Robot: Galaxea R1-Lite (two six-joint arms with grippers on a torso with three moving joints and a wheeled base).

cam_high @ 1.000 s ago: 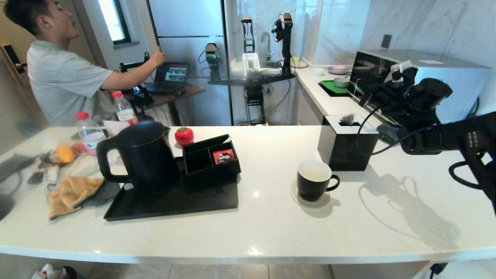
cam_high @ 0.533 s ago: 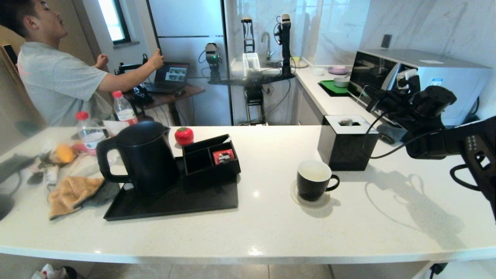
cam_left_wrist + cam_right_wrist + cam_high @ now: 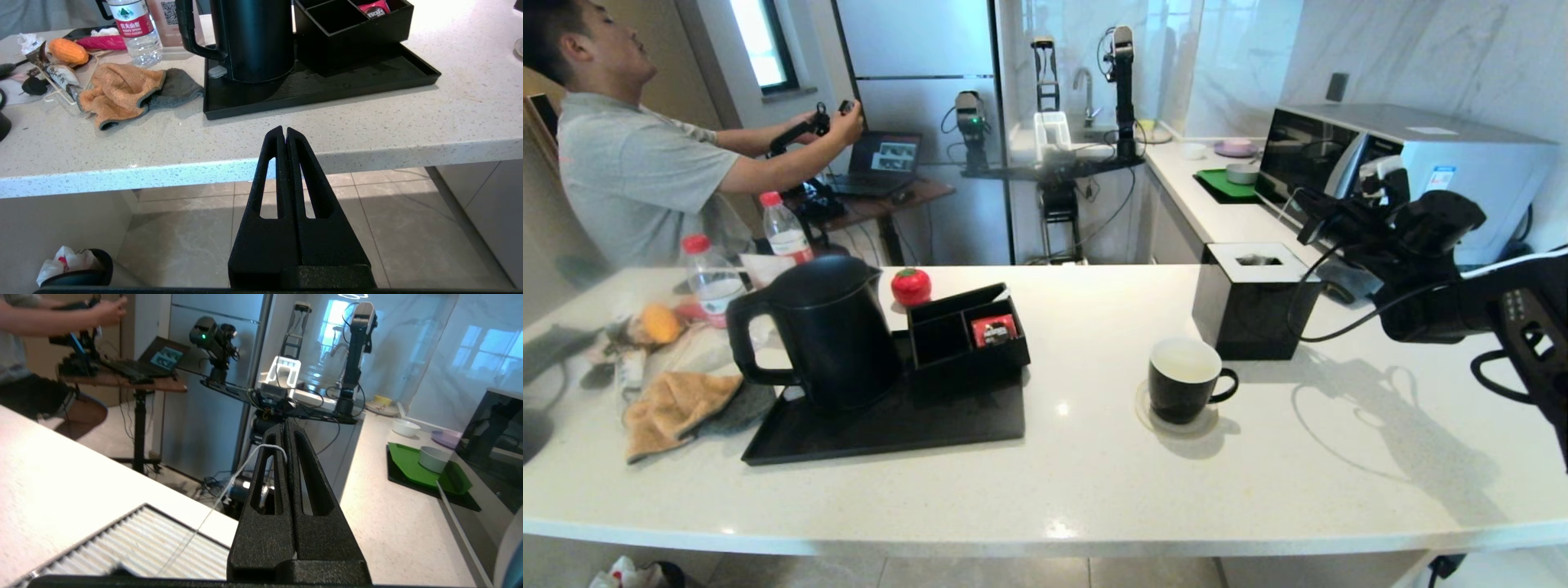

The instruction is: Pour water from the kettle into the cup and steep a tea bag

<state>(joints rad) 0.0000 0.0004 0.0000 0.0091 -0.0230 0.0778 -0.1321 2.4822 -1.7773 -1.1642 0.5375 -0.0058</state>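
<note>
My right gripper is going to release the string of the tea bag, which lies in the box's opening now, onto the white top of the black box, just behind its opening [image 3: 1235, 253] [image 3: 159, 539].
The black kettle [image 3: 825, 327] stands on a black tray at the left of the counter; the left wrist view shows the kettle [image 3: 253, 36] too. On a round coaster in the middle sits the black cup [image 3: 1183, 380], white inside; I cannot make out water in it. My right gripper [image 3: 1301, 219] hovers behind the black box, shut on the tea bag's thin white string [image 3: 245, 461]. The greyish tea bag [image 3: 1255, 260] lies in the box's top opening. My left gripper [image 3: 284, 130] is shut and empty, low in front of the counter edge.
The black square box [image 3: 1254, 314] stands right of the cup. The tray [image 3: 890, 429] also holds an organizer with a red packet [image 3: 994, 331]. Bottles [image 3: 711, 278], an orange cloth [image 3: 674, 408] and clutter fill the left. A microwave [image 3: 1421, 163] is back right. A person [image 3: 645, 163] sits back left.
The tea bag has sunk from just above the box's opening down into it. My right gripper has drifted slightly right. The person has raised both hands to a device.
</note>
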